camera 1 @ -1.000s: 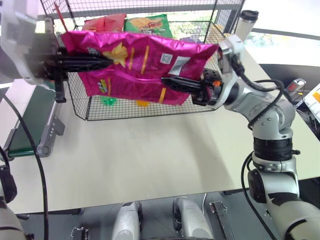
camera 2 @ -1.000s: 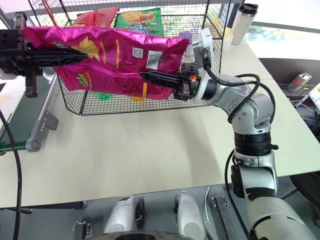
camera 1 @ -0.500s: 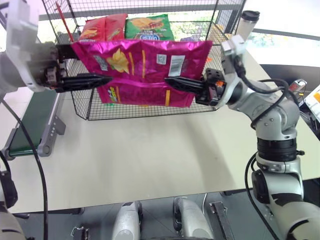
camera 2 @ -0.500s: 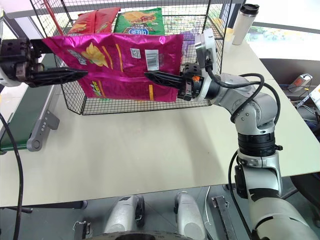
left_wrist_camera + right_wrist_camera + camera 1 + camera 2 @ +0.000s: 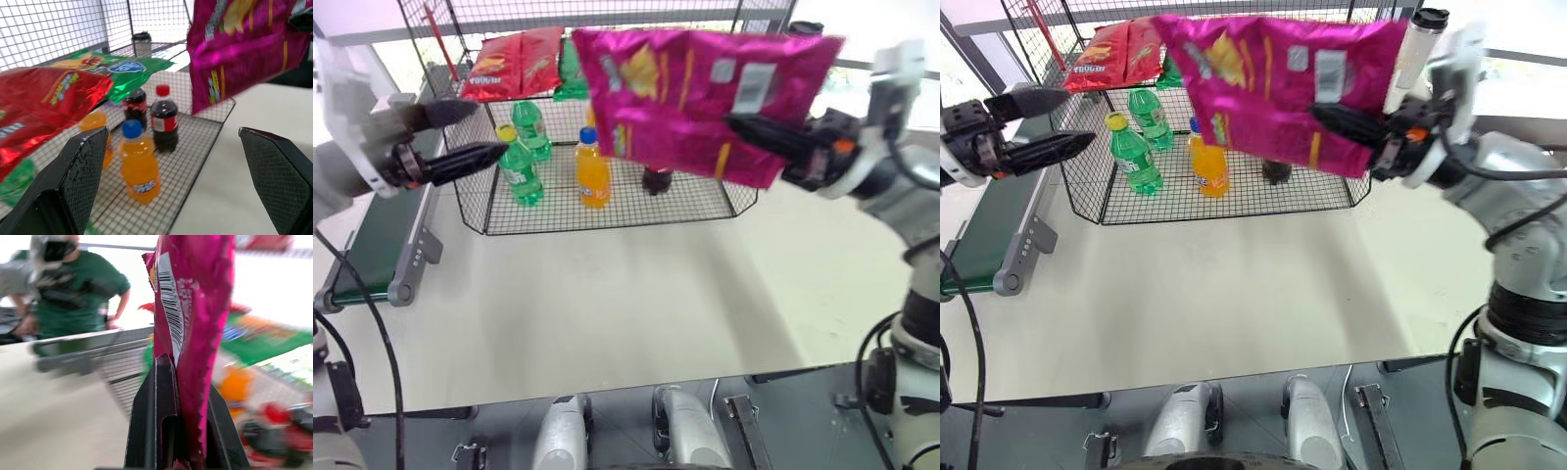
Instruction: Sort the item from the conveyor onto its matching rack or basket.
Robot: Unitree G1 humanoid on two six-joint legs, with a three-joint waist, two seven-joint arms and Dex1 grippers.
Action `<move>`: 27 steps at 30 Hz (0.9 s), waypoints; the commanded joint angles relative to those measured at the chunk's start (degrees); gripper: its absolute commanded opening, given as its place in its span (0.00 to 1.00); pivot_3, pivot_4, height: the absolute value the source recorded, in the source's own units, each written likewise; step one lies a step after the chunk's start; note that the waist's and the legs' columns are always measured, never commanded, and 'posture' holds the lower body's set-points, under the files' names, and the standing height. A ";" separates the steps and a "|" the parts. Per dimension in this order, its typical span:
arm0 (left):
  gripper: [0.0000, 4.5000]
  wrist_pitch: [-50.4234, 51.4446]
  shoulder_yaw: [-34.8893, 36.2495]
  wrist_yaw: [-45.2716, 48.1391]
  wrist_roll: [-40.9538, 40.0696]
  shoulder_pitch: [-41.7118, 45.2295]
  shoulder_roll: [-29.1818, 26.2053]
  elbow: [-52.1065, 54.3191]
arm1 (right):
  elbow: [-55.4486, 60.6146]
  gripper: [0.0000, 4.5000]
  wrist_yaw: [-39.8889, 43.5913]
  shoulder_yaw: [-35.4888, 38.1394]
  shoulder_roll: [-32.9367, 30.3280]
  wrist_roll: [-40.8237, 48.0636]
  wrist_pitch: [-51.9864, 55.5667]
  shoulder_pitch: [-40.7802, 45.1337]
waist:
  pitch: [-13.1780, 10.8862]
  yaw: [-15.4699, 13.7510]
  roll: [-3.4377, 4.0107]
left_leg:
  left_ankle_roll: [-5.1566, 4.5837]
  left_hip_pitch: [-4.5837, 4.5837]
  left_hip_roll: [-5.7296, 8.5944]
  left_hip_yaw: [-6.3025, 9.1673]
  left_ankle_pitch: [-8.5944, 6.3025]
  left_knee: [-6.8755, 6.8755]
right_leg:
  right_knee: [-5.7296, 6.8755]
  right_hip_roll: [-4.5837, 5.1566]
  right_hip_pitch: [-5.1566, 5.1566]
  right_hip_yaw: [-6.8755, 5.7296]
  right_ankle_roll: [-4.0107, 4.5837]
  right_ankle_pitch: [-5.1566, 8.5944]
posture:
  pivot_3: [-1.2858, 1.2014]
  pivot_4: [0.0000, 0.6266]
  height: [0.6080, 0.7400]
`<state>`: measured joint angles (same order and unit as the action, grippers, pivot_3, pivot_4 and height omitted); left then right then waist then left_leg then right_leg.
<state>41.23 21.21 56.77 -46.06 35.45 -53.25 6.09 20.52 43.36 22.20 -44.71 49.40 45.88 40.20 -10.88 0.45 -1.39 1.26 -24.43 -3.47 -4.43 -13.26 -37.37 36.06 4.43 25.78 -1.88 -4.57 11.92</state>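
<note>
My right gripper will let go of the magenta-pink chip bag on the rack's upper level (image 5: 673, 60) beside the green bag.
The item, a magenta-pink chip bag (image 5: 690, 93), hangs in the air in front of the black wire rack (image 5: 607, 221). It is pinched at its right side by my right gripper (image 5: 744, 127), which is shut on it. In the right wrist view the bag (image 5: 193, 328) stands edge-on between the fingers (image 5: 159, 411). My left gripper (image 5: 481, 130) is open and empty, to the left of the rack and apart from the bag. The green conveyor (image 5: 367, 245) runs along the table's left edge below it.
The rack's lower tier holds green bottles (image 5: 519, 166), two orange bottles (image 5: 591, 176) and dark cola bottles (image 5: 164, 122). Red chip bags (image 5: 509, 61) and a green bag (image 5: 124, 66) lie on the upper tier. A steel tumbler (image 5: 1410, 49) stands right of the rack. A person in green (image 5: 73, 289) stands beyond.
My left gripper let go of the bag, opened and drew back to the left. The right gripper carried the bag right and upward, uncovering the bottles in the rack.
</note>
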 commanded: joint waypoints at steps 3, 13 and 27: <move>0.99 0.97 0.37 -4.96 -2.83 0.60 3.92 4.40 | 0.80 0.00 -3.05 5.60 -6.47 -1.72 -3.53 2.73 | 0.00 0.13 0.00 | 0.00 0.04 0.00 0.00 0.00 0.01 | 0.01 0.00 -0.02 0.01 0.00 0.00 | 0.52 0.24 1.00; 0.99 3.85 1.91 -22.36 -9.67 1.09 15.46 13.71 | -14.03 0.00 -9.60 -17.86 -3.06 -37.17 -34.73 9.22 | 0.01 0.55 -0.01 | 0.00 0.08 0.01 -0.02 0.00 -0.01 | 0.01 -0.02 -0.04 0.07 -0.02 -0.01 | 0.52 0.24 1.00; 0.99 2.99 3.87 -30.36 -15.28 -6.75 15.99 21.36 | -42.67 0.00 -32.30 -34.24 -3.25 -80.22 -62.80 23.52 | 0.00 0.20 -0.03 | 0.06 0.03 0.09 -0.01 0.04 -0.02 | -0.03 0.04 -0.03 0.08 -0.01 0.02 | 0.52 0.24 1.00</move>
<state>45.61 23.82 26.76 -60.52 28.62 -36.66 25.70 -21.73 14.84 -13.04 -46.32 -27.11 -15.08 61.09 -10.88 0.65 -1.42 1.31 -24.41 -3.38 -4.44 -13.21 -37.39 36.03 4.48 25.75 -1.80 -4.58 11.93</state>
